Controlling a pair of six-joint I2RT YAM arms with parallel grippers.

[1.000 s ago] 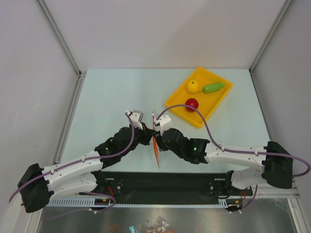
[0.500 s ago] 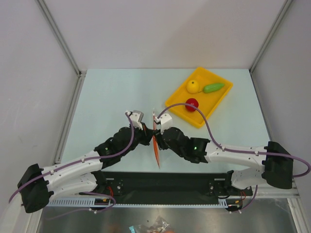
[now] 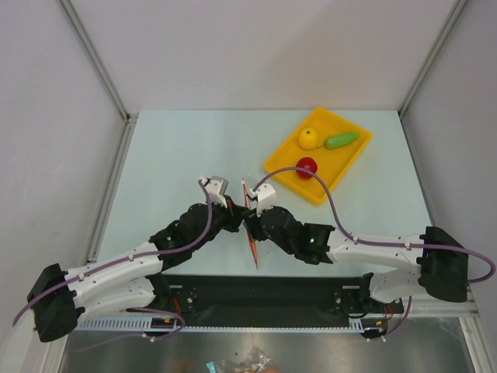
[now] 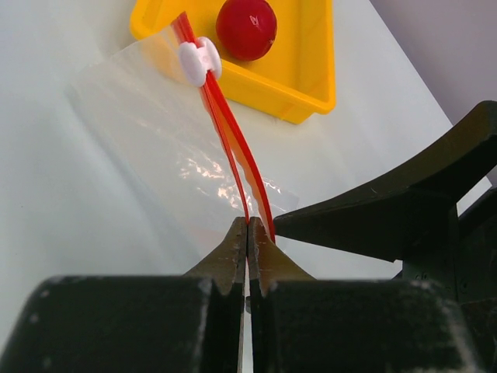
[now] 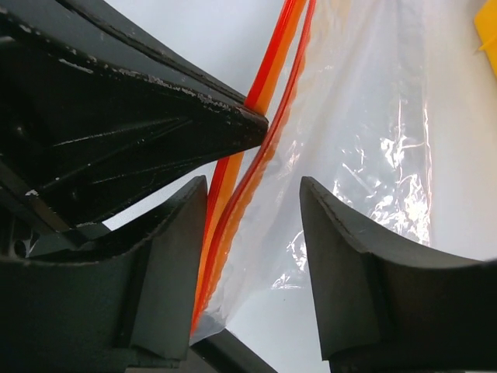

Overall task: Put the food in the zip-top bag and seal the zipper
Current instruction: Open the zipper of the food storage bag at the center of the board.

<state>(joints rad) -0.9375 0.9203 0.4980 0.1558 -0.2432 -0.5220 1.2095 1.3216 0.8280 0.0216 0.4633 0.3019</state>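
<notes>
Both zipper pieces lie inside the open fingers of my right gripper. It should back off and pinch only the loose zipper piece (image 5: 250, 181) to open the bag.
The clear zip-top bag (image 4: 147, 124) hangs edge-up between my two grippers, above the table. Its red-orange zipper (image 3: 250, 237) (image 4: 225, 124) carries a white slider (image 4: 199, 61) at the far end, and the two strips are parted near me. My left gripper (image 3: 239, 219) (image 4: 248, 224) is shut on one strip of the zipper. My right gripper (image 3: 251, 225) (image 5: 252, 183) is open, its fingers (image 5: 171, 264) straddling the zipper (image 5: 256, 132) and bag film (image 5: 365, 116). The lemon (image 3: 308, 137), the green vegetable (image 3: 342, 140) and the red fruit (image 3: 307, 166) (image 4: 246, 27) lie in the tray.
The yellow tray (image 3: 289, 183) (image 4: 311, 93) stands at the back right, just beyond the bag. Grey walls with metal rails enclose the table on three sides. The right arm's purple cable arcs over the tray's near corner.
The right arm has shifted slightly toward the left one, and the zipper's lower end has swung a little to the right. The left arm has hardly moved.
</notes>
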